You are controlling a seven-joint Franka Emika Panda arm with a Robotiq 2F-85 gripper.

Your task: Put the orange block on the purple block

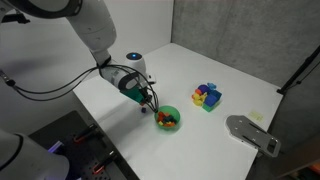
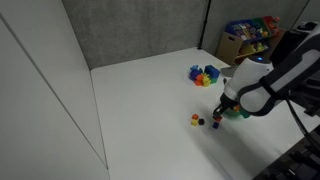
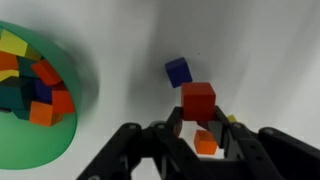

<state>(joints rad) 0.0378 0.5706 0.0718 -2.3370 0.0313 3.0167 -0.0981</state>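
Next, I let go of the red block, still held above the white table, on top of the blue block [image 1: 144, 107] [image 3: 179, 72] near the green bowl.
In the wrist view my gripper [image 3: 198, 112] is shut on the red block [image 3: 198, 98], an orange-red cube held at the fingertips above the white table. The blue block [image 3: 178, 70] lies on the table just beyond it and slightly left. In an exterior view the gripper [image 2: 219, 113] hangs right above the blue block [image 2: 214, 124]. The red block shows at the fingertips there. In an exterior view the gripper [image 1: 150, 100] is beside the green bowl [image 1: 168, 118].
A smaller orange cube [image 3: 205, 140] and a yellow cube [image 3: 232, 118] lie on the table under the fingers. The green bowl [image 3: 62, 140] of coloured pieces is at the left. A coloured pile of blocks [image 2: 205, 74] stands farther off. A grey device [image 1: 250, 132] lies near the table edge.
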